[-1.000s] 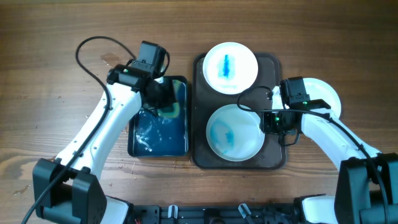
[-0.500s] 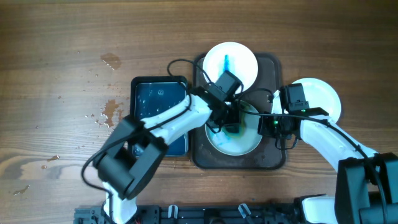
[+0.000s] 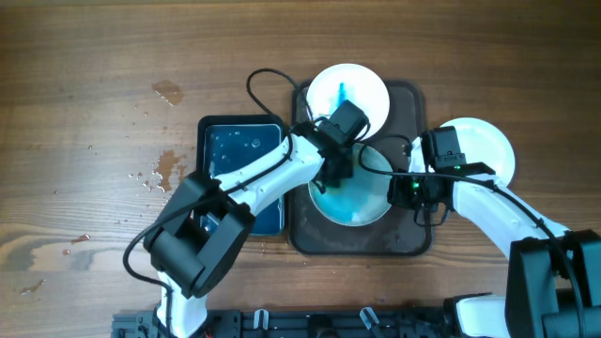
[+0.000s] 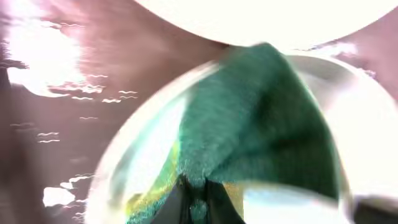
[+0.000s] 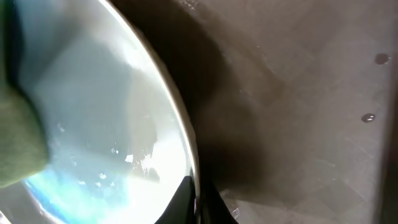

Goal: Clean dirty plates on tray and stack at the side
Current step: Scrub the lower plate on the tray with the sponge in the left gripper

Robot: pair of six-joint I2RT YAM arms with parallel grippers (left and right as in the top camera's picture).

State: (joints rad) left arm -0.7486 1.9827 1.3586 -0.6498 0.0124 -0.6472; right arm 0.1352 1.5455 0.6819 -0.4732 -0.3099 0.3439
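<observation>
My left gripper needs to let go of the green sponge in the blue tray [image 3: 228, 181], toward the edge of the tray that is beside the wet wood.
Two white plates sit on the dark brown tray [image 3: 413, 99]. The far plate [image 3: 348, 99] has a blue streak. The near plate [image 3: 362, 199] is smeared light blue. My left gripper [image 3: 335, 165] is shut on a green sponge [image 4: 249, 118] and presses it on the near plate's left far part [image 4: 354, 155]. My right gripper [image 3: 406, 186] is shut on the near plate's right rim [image 5: 180, 124]; the wrist view shows the fingers either side of the rim. The sponge shows at the left edge of the right wrist view [image 5: 15, 137].
A blue tray of water [image 3: 239, 169] lies left of the brown tray, partly under my left arm. A clean white plate [image 3: 488, 145] lies on the table right of the tray, beside my right arm. Water drops [image 3: 164, 164] wet the wood at the left.
My left gripper carried the sponge from the water tray over to the near plate and now rubs it leftward. The blue stain has spread into a smear. The right gripper kept its hold.
</observation>
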